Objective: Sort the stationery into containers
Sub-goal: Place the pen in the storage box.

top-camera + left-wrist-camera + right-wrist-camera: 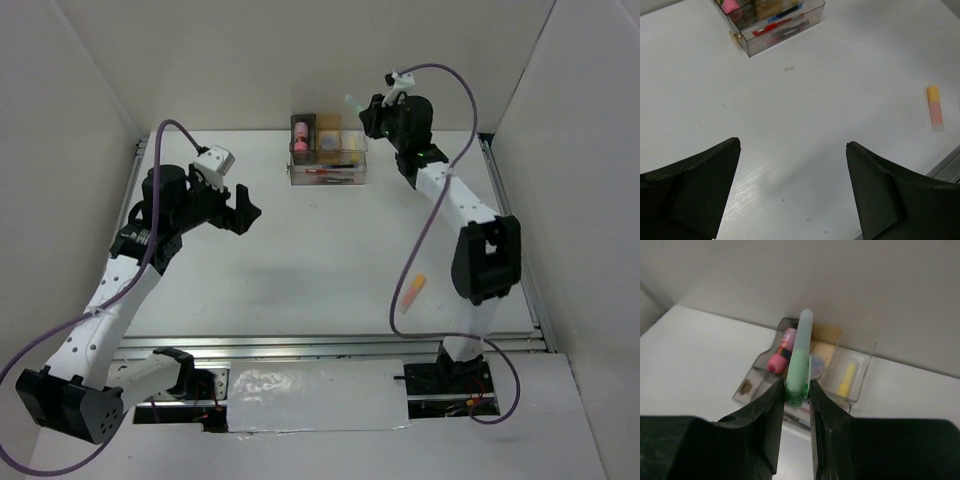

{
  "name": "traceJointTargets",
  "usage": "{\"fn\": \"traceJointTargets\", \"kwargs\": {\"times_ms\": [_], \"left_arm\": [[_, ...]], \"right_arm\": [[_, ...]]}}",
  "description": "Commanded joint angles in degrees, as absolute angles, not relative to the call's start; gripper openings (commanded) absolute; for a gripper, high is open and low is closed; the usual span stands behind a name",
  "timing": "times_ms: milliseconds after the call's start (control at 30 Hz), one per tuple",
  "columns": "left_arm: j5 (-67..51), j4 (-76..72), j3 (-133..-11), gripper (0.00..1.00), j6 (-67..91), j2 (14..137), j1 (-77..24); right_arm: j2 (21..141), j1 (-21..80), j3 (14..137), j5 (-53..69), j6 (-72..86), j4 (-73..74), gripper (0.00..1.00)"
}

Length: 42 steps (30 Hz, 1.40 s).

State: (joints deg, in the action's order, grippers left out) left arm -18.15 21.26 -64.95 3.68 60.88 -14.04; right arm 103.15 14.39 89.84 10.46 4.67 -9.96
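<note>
Next, my right gripper releases the green marker, now held above the containers, in the clear compartment between the yellow marker and the compartment's outer side [360,143] [859,374].
My right gripper [796,385] is shut on a green marker [801,352], which points up and forward above the containers [865,365]. In the boxes below it lie a pink stubby cylinder [780,357] and a yellow marker [847,377]. From above, the right gripper [366,112] hangs at the back, just right of the box cluster [328,182], with the green marker [352,101] sticking out. My left gripper [793,143] is open over bare table, with nothing between its fingers. An orange marker [935,107] lies loose on the table. A red pen [777,26] and a blue pen [785,13] lie in the long clear tray [785,41].
The orange marker [413,291] lies near the front right, beside the right arm's lower link [487,258]. White walls close in the back and both sides. A metal rail [330,343] runs along the table's near edge.
</note>
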Motion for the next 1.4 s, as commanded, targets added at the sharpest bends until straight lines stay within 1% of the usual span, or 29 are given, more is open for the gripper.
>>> {"fn": "traceJointTargets", "kwargs": {"times_ms": [0,33,133,267,367,533,633,733,833,867,967,1067,1100,1133,1200,1233,1300,1333,1367], "left_arm": [[-16.96,15.48,-63.55,0.99,4.75,61.87,-13.45],[-17.31,15.03,-63.54,0.99,4.83,62.57,-13.36],[-18.63,15.82,-64.68,0.99,5.8,66.08,-13.27],[-21.7,15.74,-64.87,0.99,7.03,70.13,-12.57],[-22.76,12.84,-63.63,0.99,8.08,71.19,-11.87],[-23.12,11.25,-62.32,0.99,8.96,72.25,-11.51],[-23.29,10.55,-61.44,0.99,9.32,72.25,-11.51],[-23.29,10.37,-61.35,0.99,9.67,72.33,-11.51],[-23.64,10.55,-61.52,0.99,10.46,72.33,-11.69],[-23.64,10.63,-61.61,0.99,10.37,72.42,-11.86],[-23.82,11.51,-62.57,0.99,8.62,72.51,-13.53],[-21.01,13.35,-65.03,0.99,5.98,72.95,-16.87],[-20.66,13.88,-66.17,0.99,5.63,73.56,-17.75],[-19.7,13.97,-66.53,0.99,5.89,73.74,-19.49],[-19.69,13.97,-66.71,0.95,6.68,73.83,-21.79],[-18.9,13.97,-66.8,0.93,7.72,74.0,-24.76],[-17.5,13.8,-66.19,0.9,9.31,74.18,-28.11],[-16.79,13.8,-65.75,0.86,10.71,74.35,-31.87],[-15.13,13.28,-64.44,0.85,12.46,74.53,-33.99]], "right_arm": [[112.9,14.94,96.75,-1.21,1.23,-20.74,0.0],[114.94,14.94,100.33,-2.36,1.23,-20.83,0.0],[121.54,15.12,105.19,-6.31,1.49,-22.49,0.0],[127.17,15.12,108.01,-5.45,1.84,-25.48,0.0],[132.17,15.21,111.17,-4.4,2.63,-24.27,0.0],[135.43,15.03,113.11,-2.73,3.87,-24.17,0.0],[137.46,14.85,114.95,-3.43,4.3,-23.21,0.02],[139.3,14.68,117.15,-3.17,4.66,-21.36,0.09],[140.18,14.41,118.74,-1.59,4.83,-18.82,0.35],[139.92,14.33,118.74,-0.28,5.01,-18.29,0.52],[137.56,13.98,117.17,5.77,6.41,-16.18,0.74],[132.91,13.45,114.98,9.22,7.99,-12.93,0.8],[131.32,13.27,113.92,11.06,8.87,-12.57,0.8],[127.31,13.1,112.51,11.77,9.49,-12.13,0.8],[122.37,11.69,107.6,12.91,11.94,-11.43,0.8],[116.78,10.91,103.4,13.53,13.08,-10.82,0.8],[110.42,7.92,99.08,14.41,16.86,-9.85,0.79],[104.04,6.61,97.05,15.11,17.92,-8.36,0.79],[100.76,3.98,93.38,15.47,18.89,-7.13,0.79]]}}
